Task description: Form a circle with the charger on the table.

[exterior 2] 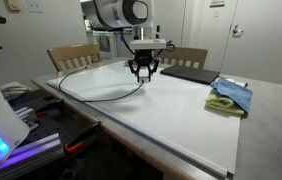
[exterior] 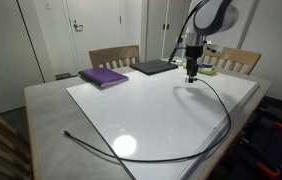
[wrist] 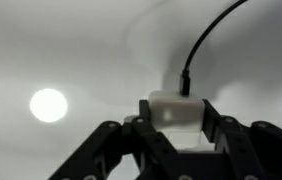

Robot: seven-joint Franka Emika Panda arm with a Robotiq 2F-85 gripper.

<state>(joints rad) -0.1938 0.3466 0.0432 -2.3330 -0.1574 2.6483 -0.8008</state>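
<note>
I will release the plug block from my gripper onto the bare white table, setting it inside the black cable's wide arc (exterior: 174, 107).
The charger is a long thin black cable (exterior: 217, 118) lying in a wide arc over the white table (exterior: 111, 105); it also shows in an exterior view (exterior 2: 91, 92). Its small white plug block (wrist: 173, 108) sits between my gripper's fingers (wrist: 174, 122) in the wrist view, with the cable leaving it upward. My gripper (exterior: 192, 72) hangs just above the table near the far side in both exterior views (exterior 2: 143, 72), shut on the plug block.
A purple book (exterior: 103, 76) and a flat dark laptop (exterior: 155, 67) lie at the far end of the table. A blue and yellow cloth (exterior 2: 229, 97) lies on the table. Wooden chairs (exterior: 114, 56) stand behind the table.
</note>
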